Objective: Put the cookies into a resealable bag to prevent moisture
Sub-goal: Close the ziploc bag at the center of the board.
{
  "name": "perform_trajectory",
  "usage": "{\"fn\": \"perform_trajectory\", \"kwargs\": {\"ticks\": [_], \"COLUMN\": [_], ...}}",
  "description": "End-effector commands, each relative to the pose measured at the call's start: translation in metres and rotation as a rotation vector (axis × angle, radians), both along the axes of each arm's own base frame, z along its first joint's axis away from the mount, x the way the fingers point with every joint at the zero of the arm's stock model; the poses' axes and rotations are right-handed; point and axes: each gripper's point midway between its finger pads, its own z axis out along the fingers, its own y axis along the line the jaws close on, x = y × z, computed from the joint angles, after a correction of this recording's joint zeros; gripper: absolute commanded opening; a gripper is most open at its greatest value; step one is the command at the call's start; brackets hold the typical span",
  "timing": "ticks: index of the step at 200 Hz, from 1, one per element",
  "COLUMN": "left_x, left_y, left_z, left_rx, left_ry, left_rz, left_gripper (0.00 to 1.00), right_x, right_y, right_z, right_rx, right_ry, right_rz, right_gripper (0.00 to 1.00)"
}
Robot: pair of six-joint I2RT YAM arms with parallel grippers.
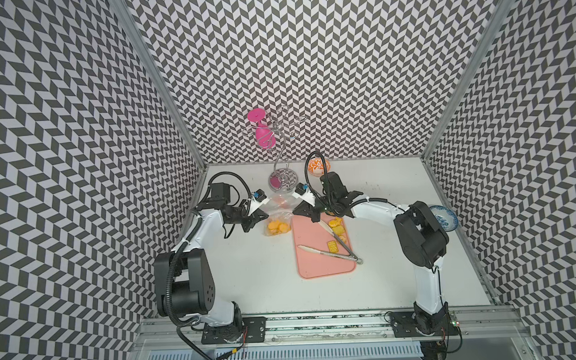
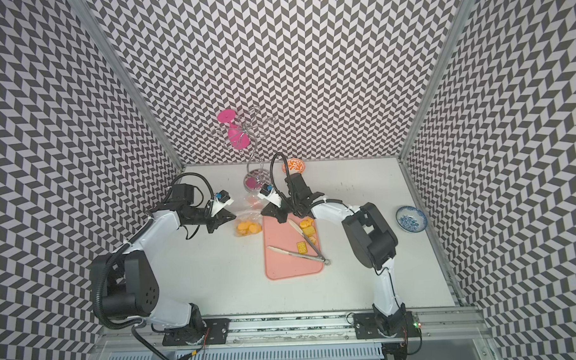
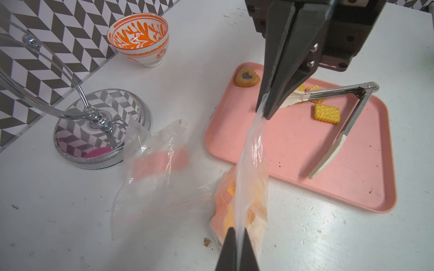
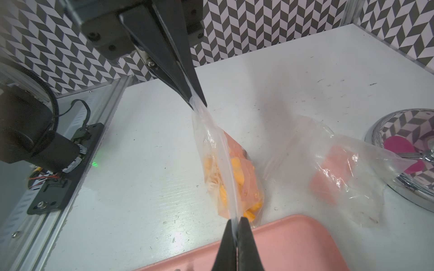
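Observation:
The left gripper pinches only one end of the bag's top edge, so it should open, move inward and pinch the bag's top edge (image 3: 255,128) close to the right gripper.
A clear resealable bag (image 1: 279,216) (image 3: 250,150) (image 4: 217,140) hangs between my two grippers, left of the pink tray (image 1: 316,265) (image 3: 293,145). Several yellow-orange cookies (image 1: 276,226) (image 2: 247,227) (image 4: 237,173) sit in its bottom. My left gripper (image 1: 266,216) (image 3: 237,231) (image 4: 197,101) is shut on one end of the bag's top strip. My right gripper (image 1: 294,212) (image 4: 236,220) (image 3: 264,112) is shut on the other end, and the strip is stretched taut. More cookies lie on the tray: a square cracker (image 1: 332,247) (image 3: 327,113), a heart (image 3: 247,77) and a few yellow ones (image 1: 337,228).
Metal tongs (image 1: 332,250) (image 3: 347,110) lie open on the tray. A second, empty clear bag (image 3: 155,164) (image 4: 333,164) lies by the chrome rack base (image 1: 282,182), which carries a pink glass (image 1: 262,132). An orange bowl (image 1: 319,166) stands at the back, a blue bowl (image 1: 444,217) at the right.

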Motion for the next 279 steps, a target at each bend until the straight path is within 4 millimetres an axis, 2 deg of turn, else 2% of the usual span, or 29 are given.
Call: {"fn": "perform_trajectory", "kwargs": {"ticks": [1,11,23,59,65,102,131,142,162,182,203,219,239,279], "left_x": [0.006,0.007,0.008,0.005,0.005,0.009,0.008,0.005,0.002,0.000,-0.002,-0.004,-0.006,-0.017], "left_y": [-0.002,-0.003,-0.003,-0.027,-0.030,-0.046,-0.057,-0.060,-0.064,-0.065,-0.066,-0.065,-0.064,-0.072], "left_z": [0.019,0.019,0.017,0.013,0.011,0.010,0.011,0.009,0.008,0.011,0.009,0.011,0.021,0.032], "left_rx": [-0.031,-0.035,-0.024,0.032,0.047,0.113,0.101,0.094,0.078,0.065,0.057,0.042,-0.017,-0.135], "left_ry": [-0.061,-0.057,-0.044,-0.060,-0.057,-0.094,-0.089,-0.076,-0.064,-0.070,-0.061,-0.048,-0.044,0.008], "left_rz": [-0.004,-0.003,-0.001,-0.077,-0.086,-0.131,-0.172,-0.194,-0.211,-0.216,-0.228,-0.229,-0.236,-0.274], "left_gripper": [0.08,0.11,0.23,0.38,0.43,0.47,0.41,0.34,0.15,0.11,0.00,0.00,0.00,0.00], "right_x": [-0.004,-0.002,-0.002,-0.010,-0.012,-0.017,-0.020,-0.021,-0.021,-0.021,-0.022,-0.023,-0.022,-0.026], "right_y": [0.002,0.002,0.004,0.014,0.015,0.020,0.022,0.023,0.022,0.022,0.023,0.022,0.018,0.023], "right_z": [0.029,0.027,0.028,0.037,0.038,0.041,0.047,0.050,0.049,0.046,0.051,0.050,0.047,0.041], "right_rx": [0.055,0.051,0.050,0.059,0.057,0.023,0.032,0.041,0.030,0.024,0.041,0.045,0.076,0.164], "right_ry": [-0.033,-0.029,-0.020,0.009,0.015,0.031,0.040,0.040,0.034,0.039,0.037,0.026,-0.007,-0.030], "right_rz": [0.020,0.011,0.014,0.039,0.044,0.065,0.082,0.090,0.089,0.091,0.101,0.102,0.091,0.122], "right_gripper": [0.00,0.00,0.00,0.00,0.00,0.00,0.00,0.00,0.00,0.00,0.00,0.00,0.16,0.24]}}
